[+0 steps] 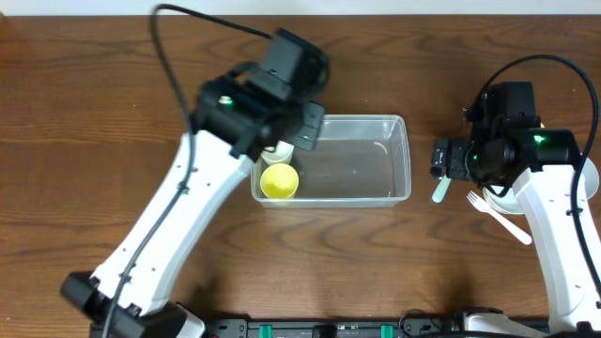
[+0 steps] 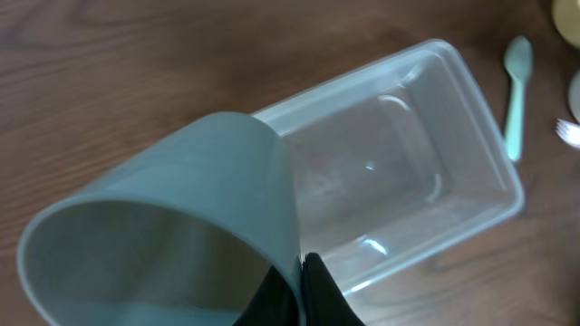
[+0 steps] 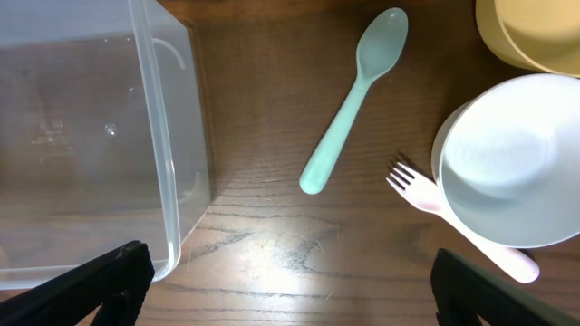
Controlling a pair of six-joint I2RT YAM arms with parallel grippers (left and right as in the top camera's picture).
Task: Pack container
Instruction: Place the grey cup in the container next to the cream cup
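Note:
The white bowl's rim (image 1: 486, 194) (image 3: 440, 174) beside the pale pink fork's teeth, on the side facing the mint spoon, is the next place my right gripper should go to and close on.
The clear rectangular container (image 1: 362, 164) lies mid-table, and a yellow cup (image 1: 279, 181) stands inside its left end. My left gripper (image 1: 291, 143) hovers over the container's left end. In the left wrist view it (image 2: 304, 290) is shut on the rim of a pale grey-green cup (image 2: 163, 235), which is held upright above the container (image 2: 390, 181). My right gripper (image 1: 439, 161) is open and empty just right of the container. In the right wrist view its fingers (image 3: 290, 285) straddle bare table between the container wall (image 3: 172, 136) and the cutlery.
A mint spoon (image 3: 353, 100) lies right of the container, also seen in the overhead view (image 1: 439, 191). A pale pink fork (image 3: 426, 195), a white bowl (image 3: 512, 163) and a yellow bowl (image 3: 535, 32) sit further right. The table is dark wood.

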